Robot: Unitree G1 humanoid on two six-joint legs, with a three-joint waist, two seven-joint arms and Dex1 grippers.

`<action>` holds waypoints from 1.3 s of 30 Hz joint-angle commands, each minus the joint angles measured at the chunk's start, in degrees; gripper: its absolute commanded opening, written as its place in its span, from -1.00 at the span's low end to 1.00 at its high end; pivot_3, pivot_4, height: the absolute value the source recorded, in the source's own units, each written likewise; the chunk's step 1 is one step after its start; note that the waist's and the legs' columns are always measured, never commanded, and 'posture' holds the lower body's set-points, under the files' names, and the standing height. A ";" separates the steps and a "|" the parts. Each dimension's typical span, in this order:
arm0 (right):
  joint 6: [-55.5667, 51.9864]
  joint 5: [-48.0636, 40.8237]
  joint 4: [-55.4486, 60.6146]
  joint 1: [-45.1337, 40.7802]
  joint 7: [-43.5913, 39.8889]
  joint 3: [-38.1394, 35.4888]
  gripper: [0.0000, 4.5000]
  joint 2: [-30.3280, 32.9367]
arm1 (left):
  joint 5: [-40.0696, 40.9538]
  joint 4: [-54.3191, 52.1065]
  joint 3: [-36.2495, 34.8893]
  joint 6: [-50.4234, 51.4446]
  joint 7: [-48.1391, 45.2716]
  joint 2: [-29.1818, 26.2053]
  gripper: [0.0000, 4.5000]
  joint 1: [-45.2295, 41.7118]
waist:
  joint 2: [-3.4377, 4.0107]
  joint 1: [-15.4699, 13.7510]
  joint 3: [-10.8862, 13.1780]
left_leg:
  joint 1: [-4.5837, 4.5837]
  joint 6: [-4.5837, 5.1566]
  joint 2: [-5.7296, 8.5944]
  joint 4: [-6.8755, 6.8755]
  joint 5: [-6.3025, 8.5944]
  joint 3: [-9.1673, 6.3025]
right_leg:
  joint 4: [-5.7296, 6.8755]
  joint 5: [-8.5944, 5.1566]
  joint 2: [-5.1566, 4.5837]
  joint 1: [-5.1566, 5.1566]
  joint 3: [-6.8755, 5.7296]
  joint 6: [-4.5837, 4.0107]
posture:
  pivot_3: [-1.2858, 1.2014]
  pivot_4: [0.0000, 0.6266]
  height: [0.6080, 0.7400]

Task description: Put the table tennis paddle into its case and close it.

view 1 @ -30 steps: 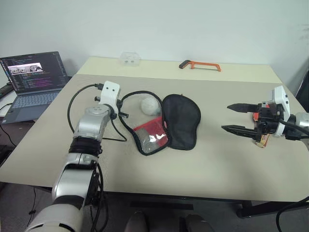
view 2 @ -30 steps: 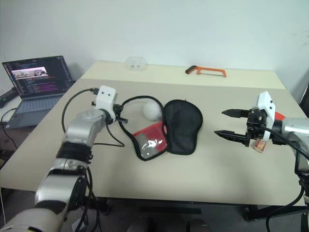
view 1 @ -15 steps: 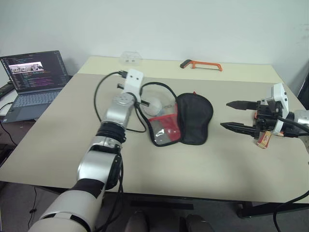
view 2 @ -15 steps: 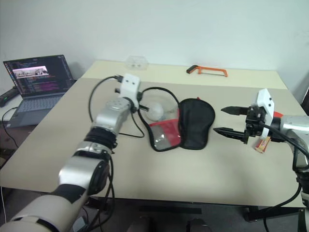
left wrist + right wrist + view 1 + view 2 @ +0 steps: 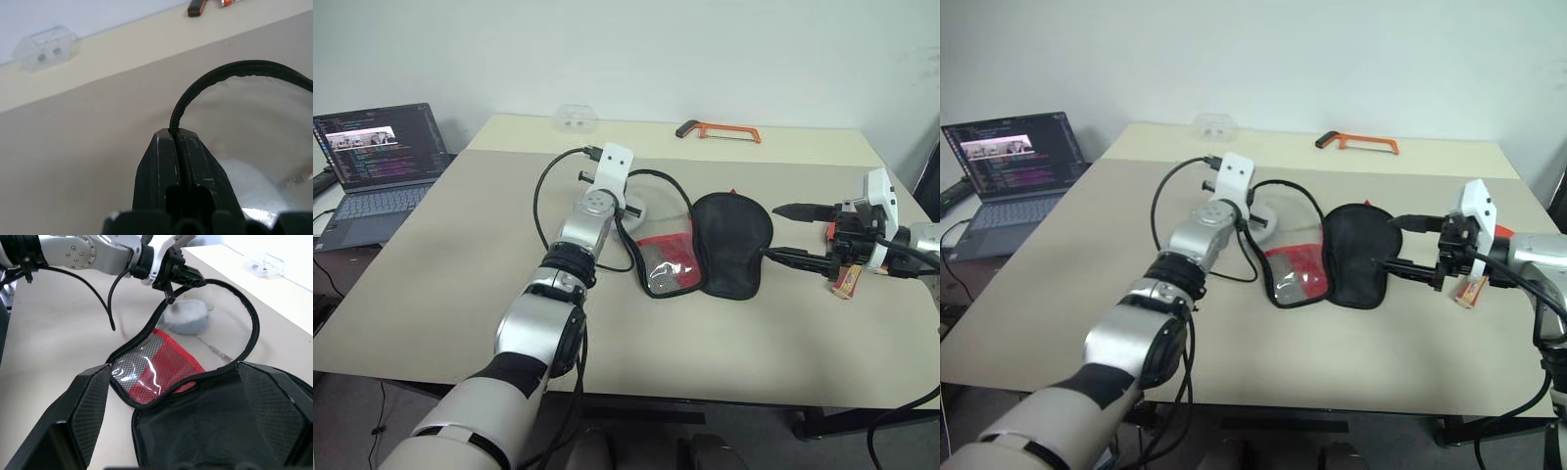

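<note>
The case's black zipper edging, now held up as a loop, will be let go by my left gripper a little higher above the table (image 5: 611,199), near the white and blue plush toy.
The case (image 5: 732,245) lies unzipped on the table, black flap to the right and red mesh-pocket half (image 5: 668,264) to the left. My left gripper (image 5: 175,134) is shut on the case's black zipper edging, holding that edge up as a loop (image 5: 244,308). My right gripper (image 5: 771,232) stands open just right of the case, its fingertips at the black flap's edge, nothing between them. The table tennis paddle is mostly hidden behind my right hand; its light wooden handle (image 5: 846,284) and a bit of red stick out.
A white and blue plush toy lies inside the zipper loop. An orange hacksaw (image 5: 720,130) and a clear plastic box (image 5: 575,117) sit at the far edge. A laptop (image 5: 372,157) stands off the table's left side.
My left gripper has moved right, dragging the case across the table until the black flap reaches my right gripper, while the plush toy has barely shifted. The right hand has stayed still.
</note>
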State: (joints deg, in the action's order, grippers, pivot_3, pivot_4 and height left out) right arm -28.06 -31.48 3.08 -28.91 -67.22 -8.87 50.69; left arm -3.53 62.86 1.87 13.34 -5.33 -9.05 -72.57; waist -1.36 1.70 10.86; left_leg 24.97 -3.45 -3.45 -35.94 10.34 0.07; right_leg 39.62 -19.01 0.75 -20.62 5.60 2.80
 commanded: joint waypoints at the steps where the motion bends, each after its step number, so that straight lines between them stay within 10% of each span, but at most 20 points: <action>1: 1.35 0.16 0.36 -1.64 0.14 -0.48 1.00 -0.23 | -1.62 4.08 0.32 -5.14 -1.14 -1.15 -0.98 -5.91 | 0.00 0.01 0.01 | 0.00 0.00 0.00 0.01 0.00 0.00 | -0.01 0.00 0.00 0.00 0.00 0.00 | 0.03 -0.52 1.00; 24: 0.93 0.65 1.31 -0.63 0.99 -1.35 1.00 -0.69 | -24.18 15.04 16.53 -17.31 0.74 -3.23 -0.98 -12.50 | 0.00 0.03 0.01 | 0.08 -0.01 0.00 0.13 0.00 0.06 | -0.11 0.00 0.00 -0.10 0.02 0.00 | 0.03 -0.52 1.00; 37: 1.14 0.51 1.71 0.42 1.62 -2.09 1.00 -0.44 | -23.42 14.98 14.46 -18.41 4.37 -2.94 -0.98 -9.95 | 0.00 0.05 0.01 | 0.08 -0.03 0.00 0.11 -0.01 0.07 | 0.00 0.00 0.00 -0.15 0.04 0.00 | 0.03 -0.52 1.00; 39: 1.35 0.72 1.18 -0.12 1.45 -1.69 1.00 -0.65 | -23.25 14.89 14.12 -18.62 5.05 -3.16 -0.71 -9.68 | 0.00 0.04 0.01 | 0.09 -0.03 0.00 0.09 -0.01 0.07 | 0.02 0.00 0.00 -0.16 0.04 0.00 | 0.03 -0.52 1.00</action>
State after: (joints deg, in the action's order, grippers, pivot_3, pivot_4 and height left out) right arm -27.96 -30.41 3.43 -27.80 -65.86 -9.44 49.72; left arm -27.13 78.92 16.85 -4.07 -1.71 -11.64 -81.56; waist -1.36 1.73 10.87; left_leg 25.06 -3.48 -3.45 -35.85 10.32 0.14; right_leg 39.64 -19.02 0.75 -20.78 5.64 2.80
